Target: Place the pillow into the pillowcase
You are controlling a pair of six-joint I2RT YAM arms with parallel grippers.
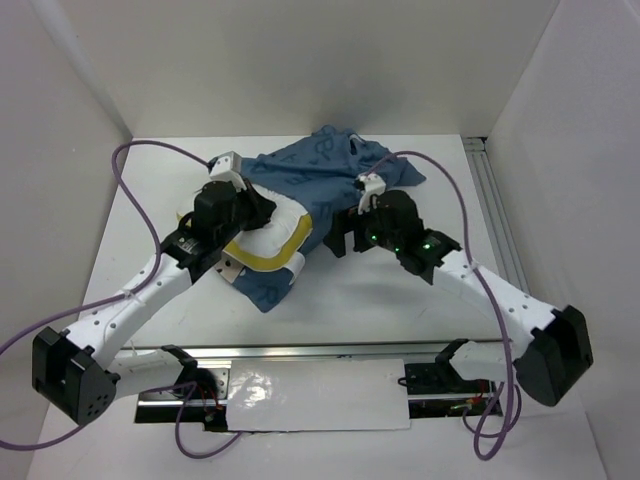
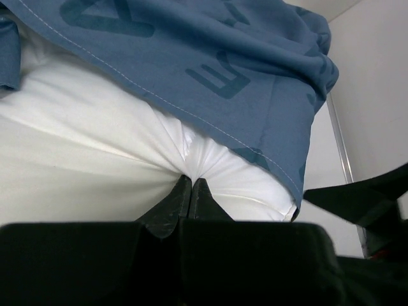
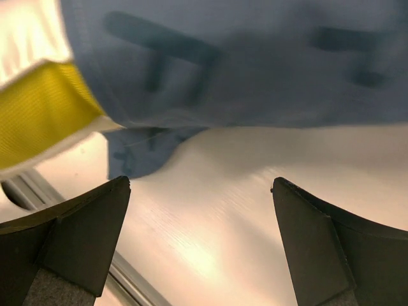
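My right gripper is to move next to the near corner of the dark blue pillowcase's hem [image 1: 308, 241] [image 3: 121, 120], by the pillow's yellow piping, and close there.
The dark blue pillowcase [image 1: 320, 170] lies bunched at the middle back of the table, covering most of the white pillow [image 1: 275, 232]. The pillow's end, with its yellow piping [image 1: 265, 262], sticks out at the case's front left. My left gripper [image 1: 258, 208] is shut, pinching a fold of the white pillow fabric [image 2: 95, 153] just under the case's hem [image 2: 242, 70]. My right gripper [image 1: 338, 240] is open and empty, well above the table at the case's front right. Its wrist view shows the case [image 3: 255, 64] and the yellow piping [image 3: 38, 121] ahead of the open gripper [image 3: 201, 185].
A metal rail [image 1: 300, 350] runs along the near edge, with a white sheet [image 1: 320, 395] in front of it. Another rail [image 1: 497, 210] runs down the right side. White walls enclose the table on the left, back and right. Purple cables loop from both arms.
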